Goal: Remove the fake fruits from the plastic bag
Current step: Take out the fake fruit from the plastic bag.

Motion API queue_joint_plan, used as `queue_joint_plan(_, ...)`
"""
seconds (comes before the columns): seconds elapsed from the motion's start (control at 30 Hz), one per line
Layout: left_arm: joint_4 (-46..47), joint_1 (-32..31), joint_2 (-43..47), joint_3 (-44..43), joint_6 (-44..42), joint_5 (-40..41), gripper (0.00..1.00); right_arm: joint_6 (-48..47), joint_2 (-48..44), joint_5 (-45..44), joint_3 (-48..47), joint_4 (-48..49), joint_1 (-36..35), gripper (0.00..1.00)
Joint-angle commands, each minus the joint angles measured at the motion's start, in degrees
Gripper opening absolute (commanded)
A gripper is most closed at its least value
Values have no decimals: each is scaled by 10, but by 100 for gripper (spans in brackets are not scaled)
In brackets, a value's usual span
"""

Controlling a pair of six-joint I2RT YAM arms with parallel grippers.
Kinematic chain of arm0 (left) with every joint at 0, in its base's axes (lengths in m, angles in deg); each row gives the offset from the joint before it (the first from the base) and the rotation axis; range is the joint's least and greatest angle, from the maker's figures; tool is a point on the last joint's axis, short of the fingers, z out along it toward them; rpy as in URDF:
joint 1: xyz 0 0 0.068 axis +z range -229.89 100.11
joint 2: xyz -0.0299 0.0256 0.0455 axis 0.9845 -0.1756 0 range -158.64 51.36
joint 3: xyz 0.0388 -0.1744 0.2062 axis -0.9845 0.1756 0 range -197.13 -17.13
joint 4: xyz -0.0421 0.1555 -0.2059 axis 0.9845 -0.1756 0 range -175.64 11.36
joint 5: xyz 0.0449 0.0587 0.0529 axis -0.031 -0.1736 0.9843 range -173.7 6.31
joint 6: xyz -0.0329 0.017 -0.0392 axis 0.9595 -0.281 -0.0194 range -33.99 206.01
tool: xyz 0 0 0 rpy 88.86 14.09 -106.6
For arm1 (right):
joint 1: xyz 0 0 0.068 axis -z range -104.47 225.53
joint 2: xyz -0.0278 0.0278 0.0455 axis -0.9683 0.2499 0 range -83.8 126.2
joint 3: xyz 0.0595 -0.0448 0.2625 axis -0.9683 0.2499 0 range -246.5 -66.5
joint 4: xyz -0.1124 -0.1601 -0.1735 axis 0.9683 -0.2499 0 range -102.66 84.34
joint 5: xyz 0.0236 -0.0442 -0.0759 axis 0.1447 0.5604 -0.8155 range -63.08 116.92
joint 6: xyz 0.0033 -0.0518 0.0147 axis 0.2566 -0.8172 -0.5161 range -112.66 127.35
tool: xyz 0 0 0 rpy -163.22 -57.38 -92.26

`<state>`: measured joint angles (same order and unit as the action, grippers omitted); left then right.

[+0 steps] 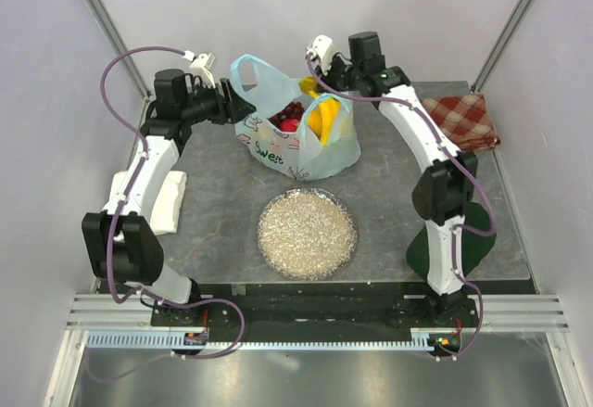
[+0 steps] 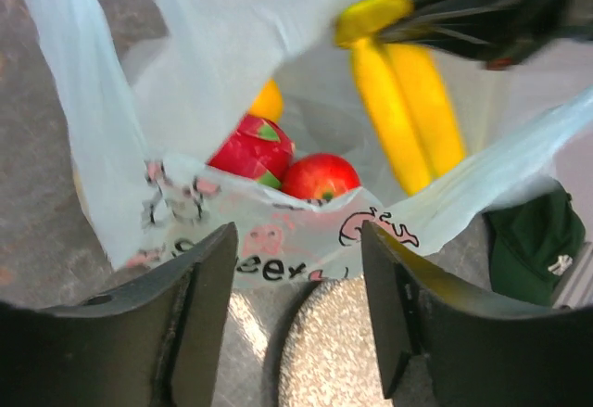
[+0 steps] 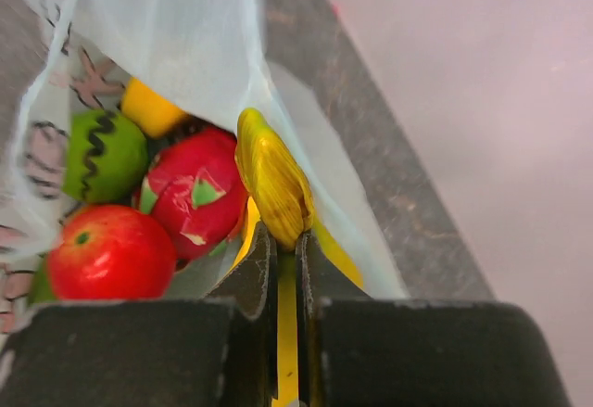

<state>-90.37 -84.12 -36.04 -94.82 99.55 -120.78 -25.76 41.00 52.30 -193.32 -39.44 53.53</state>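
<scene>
The robot's right gripper needs to let go of the yellow banana bunch on the round glittery plate's side [image 1: 282,248] nearest the white object.
The light blue plastic bag [image 1: 298,150] stands at the back middle of the table, its mouth open. My right gripper [image 3: 287,240] is shut on the stem end of the yellow banana bunch [image 3: 273,180], which pokes out of the bag's mouth [image 1: 324,116]. Still in the bag lie a pink-red dragon fruit [image 3: 195,189], a red apple [image 3: 111,251], a green watermelon with dark stripes [image 3: 104,155] and a yellow piece [image 3: 151,108]. My left gripper [image 2: 298,231] is open just outside the bag's left side [image 1: 232,106], nothing between its fingers.
A round glittery plate [image 1: 307,234] lies in front of the bag. A red checkered cloth [image 1: 466,120] sits at the back right, a dark green cap [image 1: 473,231] beside the right arm, and a white object [image 1: 171,198] by the left arm.
</scene>
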Motion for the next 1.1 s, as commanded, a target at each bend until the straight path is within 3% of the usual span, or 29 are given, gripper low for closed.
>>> queue_joint_plan(0.0, 52, -1, -39, -48, 17, 13, 68, 30, -88, 38, 41, 31, -10, 0)
queue_joint_plan(0.13, 48, -2, -93, -114, 22, 94, 70, 49, -122, 38, 71, 44, -23, 0)
queue_joint_plan(0.43, 47, -3, -142, -208, 9, 120, 70, 167, -185, 28, 41, 143, -32, 0)
queue_joint_plan(0.7, 36, 12, -67, -168, 13, 120, 70, 326, -241, 70, -27, 180, -60, 1)
queue_joint_plan(0.8, 29, 23, -19, -136, 11, 125, 70, 285, -272, 56, 6, 145, -107, 0)
queue_joint_plan(0.9, 28, 33, 32, -103, 7, 131, 70, 182, -310, -15, 61, 132, -162, 0)
queue_joint_plan(0.93, 27, 35, 45, -94, 7, 136, 70, 139, -322, -79, 87, 151, -199, 0)
queue_joint_plan(0.97, 27, 39, 69, -85, 5, 136, 70, 32, -337, -111, 122, 172, -216, 0)
queue_joint_plan(1.0, 27, 39, 81, -69, 4, 136, 70, -9, -372, -143, 219, 212, -229, 0)
queue_joint_plan(1.03, 26, 40, 92, -61, 3, 134, 70, -39, -385, -169, 265, 308, -241, 0)
queue_joint_plan(1.07, 26, 40, 110, -53, 1, 133, 70, -101, -391, -196, 297, 333, -242, 0)
